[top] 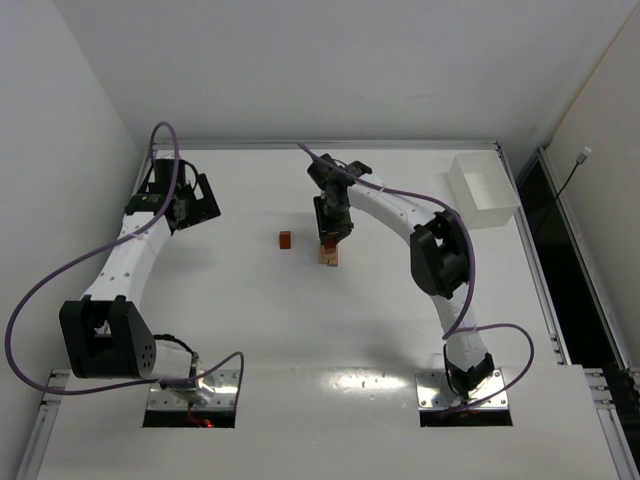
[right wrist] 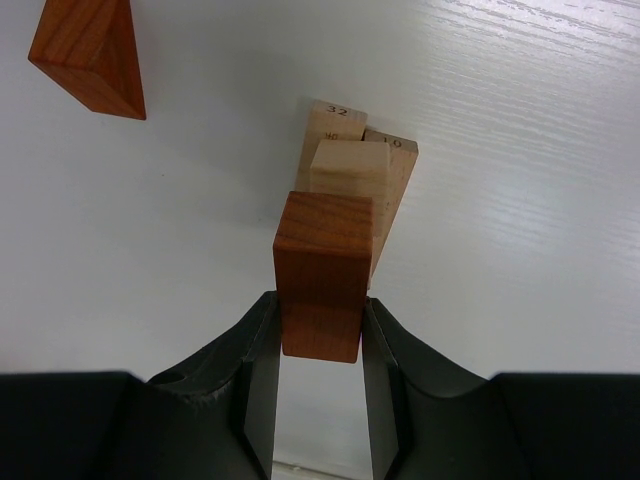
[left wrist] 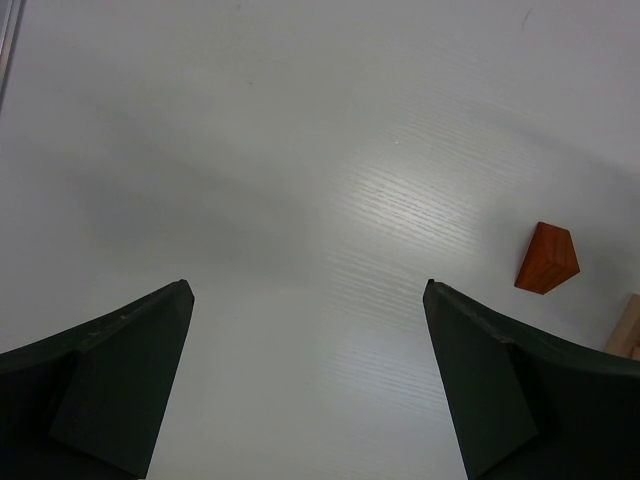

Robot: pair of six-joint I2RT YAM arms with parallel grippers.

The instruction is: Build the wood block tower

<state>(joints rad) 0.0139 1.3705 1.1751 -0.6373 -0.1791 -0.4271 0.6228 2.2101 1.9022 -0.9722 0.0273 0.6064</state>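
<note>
The loose reddish-brown wedge-shaped block lies next to the wood block tower. My left gripper should close on the sides (top: 285, 239) (left wrist: 548, 257) of that block.
The wood block tower (top: 329, 254) stands mid-table: pale tan planks (right wrist: 345, 160) stacked, with a reddish-brown block (right wrist: 322, 272) on top. My right gripper (right wrist: 320, 310) is shut on that reddish-brown block, right over the stack; it also shows in the top view (top: 332, 232). A loose reddish-brown wedge-shaped block (top: 285, 240) lies left of the tower, also seen in the right wrist view (right wrist: 88, 50) and the left wrist view (left wrist: 547, 259). My left gripper (left wrist: 308, 290) is open and empty over bare table at the far left (top: 197, 205).
A white rectangular tray (top: 482, 188) sits at the back right of the table. The table's raised rim (top: 400, 146) runs along the far edge. A tan plank edge (left wrist: 626, 330) shows at the right of the left wrist view.
</note>
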